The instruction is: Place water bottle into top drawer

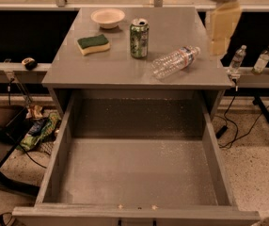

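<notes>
I move my hand down to the water bottle next and close it around the middle of its body [177, 61], between the bottle's cap and its bottom.
The water bottle [174, 62], clear and ribbed with a white cap and a thin red-blue band, lies on its side on the right of the grey cabinet top [120, 69], cap pointing right and back. The top drawer [134, 173] is pulled fully open below and nothing lies in it. My gripper [217, 44], cream-coloured, hangs from the top right above the cabinet's right rear edge, just right of and above the bottle's cap, not touching it.
A green can [138, 38] stands left of the bottle. A green-yellow sponge [93, 44] and a white bowl [107, 18] sit on the left and back. Two small upright bottles [237, 59] [261, 60] stand on a ledge to the right. Cables and clutter lie on the floor.
</notes>
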Tool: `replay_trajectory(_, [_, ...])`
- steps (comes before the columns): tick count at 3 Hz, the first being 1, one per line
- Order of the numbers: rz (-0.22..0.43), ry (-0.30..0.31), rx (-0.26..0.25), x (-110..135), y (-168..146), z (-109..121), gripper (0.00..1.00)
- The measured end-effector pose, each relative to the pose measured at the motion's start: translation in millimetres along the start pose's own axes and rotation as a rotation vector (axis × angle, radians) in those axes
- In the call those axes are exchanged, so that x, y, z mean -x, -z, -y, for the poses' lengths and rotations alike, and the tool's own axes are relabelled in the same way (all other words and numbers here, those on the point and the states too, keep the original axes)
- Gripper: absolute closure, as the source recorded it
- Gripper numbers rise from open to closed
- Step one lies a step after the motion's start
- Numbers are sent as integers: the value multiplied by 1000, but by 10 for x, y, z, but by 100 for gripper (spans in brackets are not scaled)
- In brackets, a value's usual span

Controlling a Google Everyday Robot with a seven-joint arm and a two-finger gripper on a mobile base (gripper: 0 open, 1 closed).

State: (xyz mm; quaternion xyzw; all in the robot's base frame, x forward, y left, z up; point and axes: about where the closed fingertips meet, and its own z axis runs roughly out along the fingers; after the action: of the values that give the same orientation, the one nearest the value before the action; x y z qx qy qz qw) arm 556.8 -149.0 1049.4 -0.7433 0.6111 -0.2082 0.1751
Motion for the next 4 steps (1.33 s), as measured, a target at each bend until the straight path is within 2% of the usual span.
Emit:
replay_trajectory(1, [14,64,18,30,-578,279,0])
replay_trajectory(2, [20,159,73,30,-1278,505,0])
replay_trajectory(3, [33,217,111,5,-1687,552,0])
replay_trajectory(4, [65,250,152,-2,-2009,457,0])
